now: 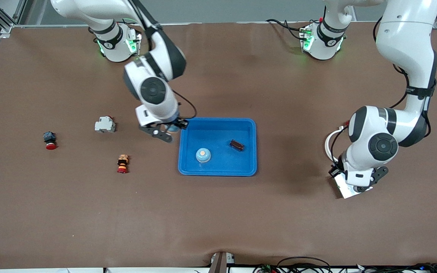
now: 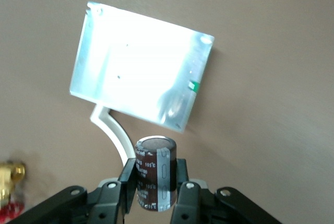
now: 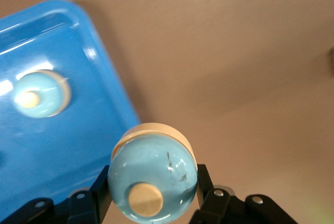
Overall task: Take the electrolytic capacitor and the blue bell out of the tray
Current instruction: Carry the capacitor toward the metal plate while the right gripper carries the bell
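Next, my right gripper releases the light blue bell between the relay block and black and red push button (image 1: 76, 123). The bell is now held beside the blue tray.
My right gripper (image 1: 171, 128) is shut on a light blue bell (image 3: 154, 177) with a cream button, held well above the table beside the blue tray (image 1: 218, 120) at the rim toward the right arm's end. In the tray (image 3: 57, 145) rest a second blue bell (image 1: 203, 154) (image 3: 39, 94) and a dark brown capacitor (image 1: 236, 145). My left gripper (image 1: 349, 182) is shut on another dark brown capacitor (image 2: 155, 174), gripped upright between its fingers above a shiny metal plate (image 2: 141, 67) (image 1: 340, 188) toward the left arm's end of the table.
A grey-white relay block (image 1: 105, 124), a black and red push button (image 1: 50, 140) and an orange and red button (image 1: 122, 163) lie toward the right arm's end. A white curved bracket (image 2: 112, 130) sticks out from under the plate. A brass and red part (image 2: 10, 179) lies near it.
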Robot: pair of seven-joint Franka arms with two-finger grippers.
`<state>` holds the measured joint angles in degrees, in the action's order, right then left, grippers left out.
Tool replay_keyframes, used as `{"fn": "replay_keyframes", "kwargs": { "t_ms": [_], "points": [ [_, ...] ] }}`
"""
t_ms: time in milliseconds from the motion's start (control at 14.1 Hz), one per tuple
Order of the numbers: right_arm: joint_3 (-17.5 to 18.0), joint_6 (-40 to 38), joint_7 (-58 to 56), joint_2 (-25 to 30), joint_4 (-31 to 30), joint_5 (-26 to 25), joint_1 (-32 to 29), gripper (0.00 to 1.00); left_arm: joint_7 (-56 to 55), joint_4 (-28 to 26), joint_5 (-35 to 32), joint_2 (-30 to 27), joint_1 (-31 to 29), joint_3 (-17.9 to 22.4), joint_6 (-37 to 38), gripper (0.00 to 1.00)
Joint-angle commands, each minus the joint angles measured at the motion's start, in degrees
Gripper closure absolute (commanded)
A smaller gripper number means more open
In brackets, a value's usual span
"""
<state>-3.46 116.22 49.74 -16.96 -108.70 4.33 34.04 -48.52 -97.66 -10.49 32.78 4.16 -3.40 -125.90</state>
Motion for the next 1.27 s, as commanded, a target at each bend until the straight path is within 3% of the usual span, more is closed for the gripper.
{"fn": "replay_keyframes", "kwargs": {
  "t_ms": [0, 212, 495, 848, 1202],
  "points": [
    [0.8, 1.6, -14.0, 12.2, -13.4, -0.3, -7.3, 1.00, 0.4, -4.2, -2.5, -0.1, -0.2, -0.6, -4.8, 1.00],
    [0.8, 2.3, -30.0, 19.2, -21.3, -0.8, -15.6, 1.00, 1.2, -7.0, -5.1, -1.8, -2.0, -0.6, -4.8, 1.00],
    [0.8, 8.0, -43.1, 23.6, -29.8, -3.5, -24.6, 1.00, 3.3, -8.9, -5.2, -3.5, -2.7, -0.7, -4.6, 1.00],
    [0.7, 18.5, -62.0, 23.5, -37.5, -3.8, -36.6, 1.00, 3.8, -13.8, -5.2, -7.2, -2.7, -0.8, -4.4, 1.00],
    [0.7, 27.2, -81.7, 18.6, -38.0, -5.5, -49.4, 1.00, 6.7, -16.8, -5.2, -6.5, -4.7, -0.9, -4.5, 1.00]
  ]
}}
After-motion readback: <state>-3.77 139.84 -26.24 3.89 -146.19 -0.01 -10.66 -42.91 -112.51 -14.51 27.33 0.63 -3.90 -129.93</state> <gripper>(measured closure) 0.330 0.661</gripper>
